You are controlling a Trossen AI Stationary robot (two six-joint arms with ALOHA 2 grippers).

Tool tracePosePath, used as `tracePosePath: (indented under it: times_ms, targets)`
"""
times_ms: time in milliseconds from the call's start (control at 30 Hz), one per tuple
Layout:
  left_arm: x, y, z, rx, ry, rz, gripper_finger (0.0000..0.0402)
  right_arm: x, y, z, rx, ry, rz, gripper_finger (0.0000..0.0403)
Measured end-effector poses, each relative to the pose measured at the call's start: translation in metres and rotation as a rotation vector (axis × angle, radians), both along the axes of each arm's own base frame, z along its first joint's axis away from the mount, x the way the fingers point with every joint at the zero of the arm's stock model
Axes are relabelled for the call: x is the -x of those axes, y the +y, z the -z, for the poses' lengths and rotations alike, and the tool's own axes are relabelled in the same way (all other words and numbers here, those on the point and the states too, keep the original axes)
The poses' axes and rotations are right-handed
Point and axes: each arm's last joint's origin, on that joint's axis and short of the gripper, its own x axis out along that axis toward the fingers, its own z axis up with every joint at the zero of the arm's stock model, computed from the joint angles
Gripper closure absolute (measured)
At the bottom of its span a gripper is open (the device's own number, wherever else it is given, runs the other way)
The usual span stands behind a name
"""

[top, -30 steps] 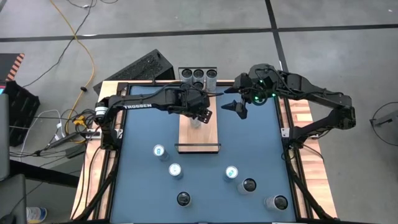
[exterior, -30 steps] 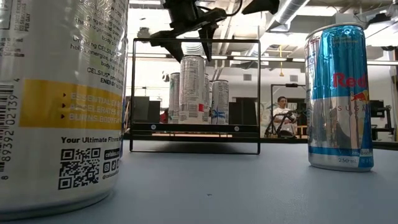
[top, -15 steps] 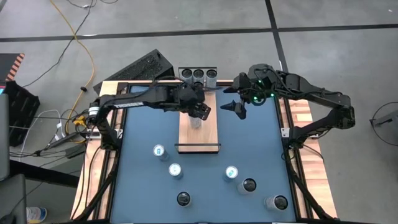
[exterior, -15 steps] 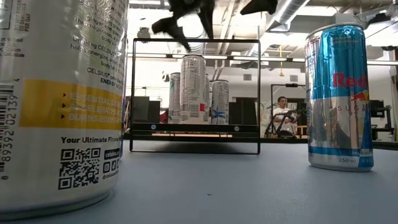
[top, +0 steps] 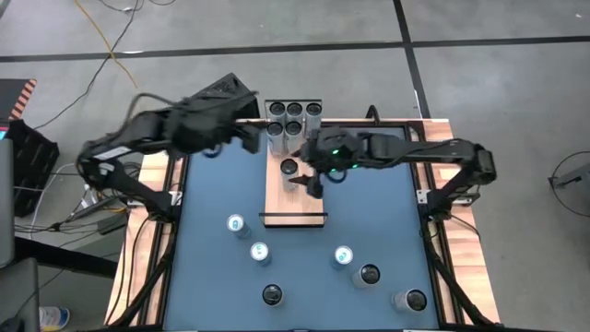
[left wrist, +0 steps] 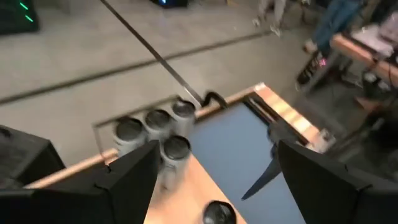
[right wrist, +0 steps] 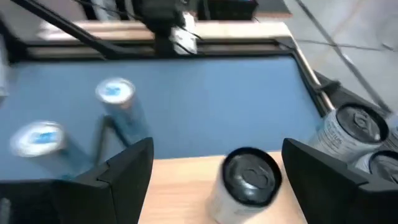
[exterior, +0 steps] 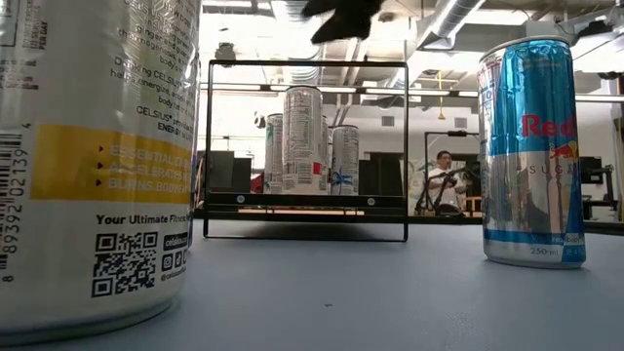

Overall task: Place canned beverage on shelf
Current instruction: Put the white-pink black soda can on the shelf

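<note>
My right gripper is to close next around the upper end (top: 289, 169) (right wrist: 250, 180) of the dark-topped can that stands apart from the silver cans on the shelf's light-wood board.
The shelf (top: 297, 195) is a light-wood board with black rails, lying in the middle of the blue table. A dark-topped can (top: 289, 168) stands upright on its base on the board, apart from several silver cans (top: 294, 115) at the board's far end. My right gripper (top: 310, 181) is open and hovers just right of and nearer than the single can, which shows ahead of its fingers in the right wrist view (right wrist: 250, 178). My left gripper (top: 247, 136) is open and empty, raised over the table's far left, left of the silver cans (left wrist: 155, 124).
Several loose cans stand on the near half of the table: blue-topped ones (top: 236, 223), (top: 260, 253), (top: 343, 255) and dark-topped ones (top: 273, 294), (top: 368, 275). Two of them fill the low view's foreground (exterior: 531, 156). The shelf's near rail (top: 293, 219) crosses the board.
My left gripper has left the spot above the single can and gone up and toward the table's far left corner. My right gripper has swung toward the table's left and near side, from right of the shelf to over it beside the can. The can stays upright.
</note>
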Motion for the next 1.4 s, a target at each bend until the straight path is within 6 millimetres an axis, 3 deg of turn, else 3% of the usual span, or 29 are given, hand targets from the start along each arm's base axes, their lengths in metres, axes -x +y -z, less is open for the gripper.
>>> tracePosePath:
  times_ms: [233, 367, 767, 1167, 1400]
  targets:
    - [0.043, -0.009, -0.013, -0.056, -0.01, -0.088, 0.0092, -0.022, 0.0, 0.029, 0.012, 0.068, 0.089, 0.0065]
    - [0.051, -0.01, -0.01, -0.059, 0.019, -0.118, 0.0093, -0.023, -0.005, 0.031, -0.009, 0.067, 0.145, 0.0065]
    - [0.042, -0.01, 0.004, -0.074, 0.096, -0.155, 0.0093, -0.036, -0.014, 0.055, -0.012, 0.121, 0.218, 0.0065]
    - [0.042, -0.01, 0.004, -0.074, 0.096, -0.157, 0.0093, -0.044, -0.018, 0.071, -0.015, 0.172, 0.222, 0.0065]
    - [0.043, -0.01, 0.004, -0.084, 0.101, -0.165, 0.0093, -0.043, -0.018, 0.073, -0.018, 0.189, 0.223, 0.011]
